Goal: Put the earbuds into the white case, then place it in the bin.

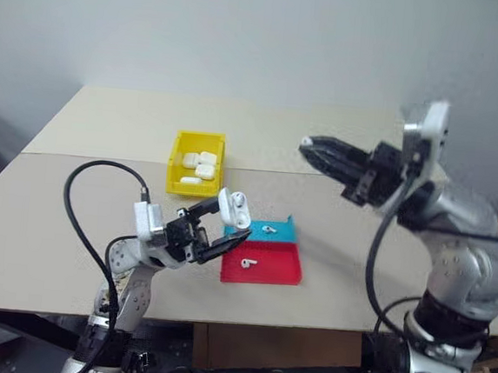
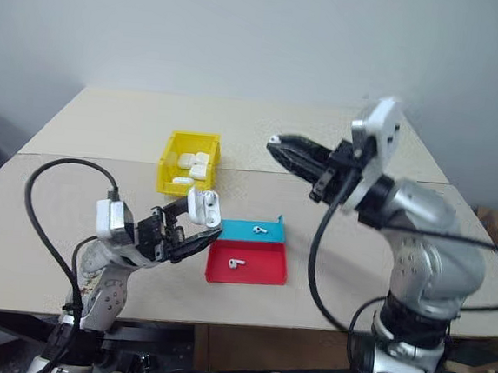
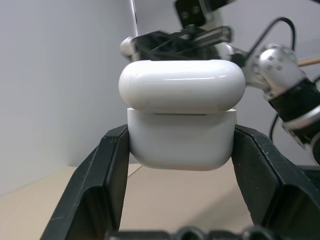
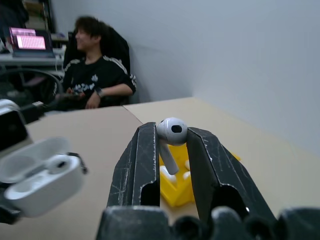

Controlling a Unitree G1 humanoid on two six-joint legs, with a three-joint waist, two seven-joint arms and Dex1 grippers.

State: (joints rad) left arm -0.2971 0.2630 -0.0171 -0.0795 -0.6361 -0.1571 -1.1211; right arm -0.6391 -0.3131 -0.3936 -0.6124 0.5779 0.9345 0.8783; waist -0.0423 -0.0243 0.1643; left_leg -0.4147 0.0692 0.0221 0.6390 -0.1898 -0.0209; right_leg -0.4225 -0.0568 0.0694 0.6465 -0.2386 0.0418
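Note:
My right gripper should release its earbud in the empty slot of the open white case [image 1: 261,211] [image 4: 26,186], next to the seated earbud.
My left gripper [image 1: 233,221] is shut on the white case [image 1: 234,207], holding it above the table beside the tray. The case's lid stands open, and one earbud [image 4: 60,162] appears seated inside it. To the right, raised over the table, my right gripper [image 1: 307,145] is shut on another earbud [image 4: 171,131], whose stem hangs between the fingers. Two more earbuds lie on the tray, one [image 1: 269,230] on the blue part and one [image 1: 248,262] on the red part. The yellow bin [image 1: 175,156] stands behind the tray.
The bin holds several white cases [image 1: 200,165]. The red-and-blue tray [image 1: 276,274] lies near the table's front edge. A black cable [image 1: 76,215] loops up from my left arm. A person [image 4: 95,75] sits at a desk beyond the table.

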